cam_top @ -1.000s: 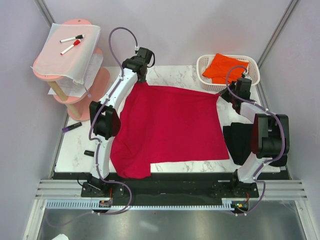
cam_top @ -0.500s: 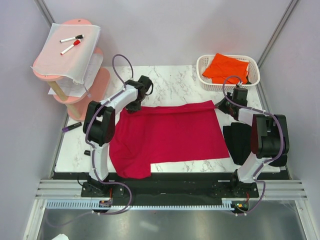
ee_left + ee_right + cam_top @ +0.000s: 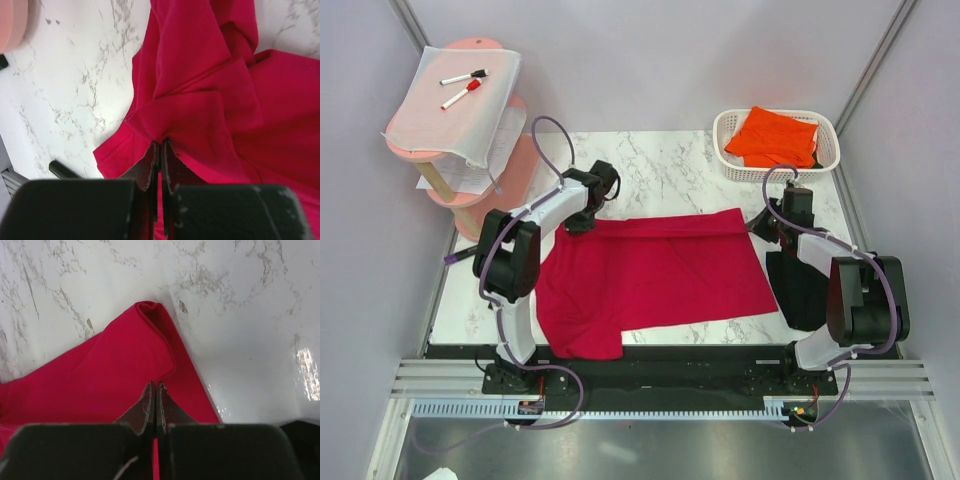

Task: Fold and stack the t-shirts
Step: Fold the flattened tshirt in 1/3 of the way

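The red t-shirt is bunched up at my left gripper, so I will use my right gripper to grab the t-shirt's fold farther from its corner (image 3: 102, 375) and keep it still.
The crimson red t-shirt (image 3: 655, 272) lies on the marble table with its far edge folded toward the front. My left gripper (image 3: 578, 224) is shut on the shirt's far left corner; the left wrist view shows a fold of red fabric (image 3: 195, 115) pinched at the left gripper (image 3: 161, 145). My right gripper (image 3: 760, 222) is shut on the far right corner, and the right wrist view shows red cloth (image 3: 100, 375) between the tips of the right gripper (image 3: 154, 386). The black t-shirt (image 3: 800, 285) lies at the right, partly under the right arm. The orange t-shirt (image 3: 775, 137) sits in the basket.
A white basket (image 3: 730, 150) stands at the back right. A pink stand (image 3: 510, 165) at the back left carries a white sheet (image 3: 460, 110) with marker pens. A purple pen (image 3: 463, 255) and a black object (image 3: 498, 306) lie at the table's left edge.
Both grippers have drawn the shirt's far edge toward the front and down, so the raised red cloth now lies folded over itself on the table.
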Robot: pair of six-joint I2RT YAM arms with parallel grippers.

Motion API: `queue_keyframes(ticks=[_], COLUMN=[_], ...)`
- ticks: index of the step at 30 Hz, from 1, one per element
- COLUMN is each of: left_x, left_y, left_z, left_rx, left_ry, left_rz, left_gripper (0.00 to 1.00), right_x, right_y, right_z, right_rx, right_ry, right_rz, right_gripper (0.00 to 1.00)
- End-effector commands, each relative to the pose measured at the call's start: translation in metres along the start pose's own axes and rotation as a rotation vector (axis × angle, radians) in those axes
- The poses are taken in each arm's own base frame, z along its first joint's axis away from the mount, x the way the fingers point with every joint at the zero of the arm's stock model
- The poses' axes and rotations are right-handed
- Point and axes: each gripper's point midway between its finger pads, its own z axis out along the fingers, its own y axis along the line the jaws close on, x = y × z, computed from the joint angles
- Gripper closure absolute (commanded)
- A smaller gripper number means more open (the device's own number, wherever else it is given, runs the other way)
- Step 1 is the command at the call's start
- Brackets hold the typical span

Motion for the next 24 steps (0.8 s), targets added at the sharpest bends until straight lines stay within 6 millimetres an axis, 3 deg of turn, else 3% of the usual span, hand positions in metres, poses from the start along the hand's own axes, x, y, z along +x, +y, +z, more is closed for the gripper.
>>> queue_keyframes(ticks=[1,4,5,6,7,12,14,16,17,20,21,22,24], left_x=[0.011,0.024,0.025,0.027,0.03,0.013,0.006,-0.002,-0.004,-0.016,-0.022,-0.026,-0.037], left_y=[0.017,0.017,0.017,0.018,0.021,0.033,0.034,0.03,0.028,0.014,0.007,0.004,-0.003], left_z=[-0.008,-0.015,-0.019,-0.022,-0.025,-0.064,-0.068,-0.068,-0.066,-0.055,-0.049,-0.046,-0.043], left_rx=[-0.047,-0.015,-0.003,0.001,-0.005,0.023,0.033,0.039,0.038,0.034,0.036,0.039,0.055], left_ry=[-0.015,-0.001,-0.005,-0.011,-0.019,-0.155,-0.182,-0.196,-0.197,-0.195,-0.188,-0.185,-0.186], left_rz=[-0.07,-0.076,-0.079,-0.083,-0.084,-0.141,-0.146,-0.136,-0.137,-0.122,-0.118,-0.118,-0.131], left_gripper=[0.98,0.94,0.87,0.73,0.49,0.22,0.19,0.16,0.16,0.16,0.17,0.18,0.2], right_x=[0.022,0.04,0.044,0.049,0.054,0.039,0.018,0.008,-0.002,-0.007,-0.005,0.007,0.012], right_y=[0.0,-0.007,-0.008,-0.009,-0.01,-0.001,0.014,0.017,0.025,0.038,0.042,0.043,0.057], right_z=[-0.013,-0.015,-0.015,-0.015,-0.017,-0.025,-0.029,-0.029,-0.027,-0.011,-0.005,0.006,0.017], right_rx=[0.011,0.027,0.02,0.02,0.021,-0.009,-0.046,-0.041,-0.057,-0.082,-0.091,-0.094,-0.12], right_ry=[0.045,0.091,0.106,0.123,0.144,0.08,0.001,-0.03,-0.054,-0.04,-0.026,0.016,0.033], right_rz=[-0.043,-0.051,-0.053,-0.053,-0.056,-0.093,-0.112,-0.127,-0.137,-0.155,-0.158,-0.157,-0.171], right_gripper=[1.0,0.98,0.96,0.9,0.7,0.19,0.08,0.06,0.07,0.14,0.28,0.48,1.0])
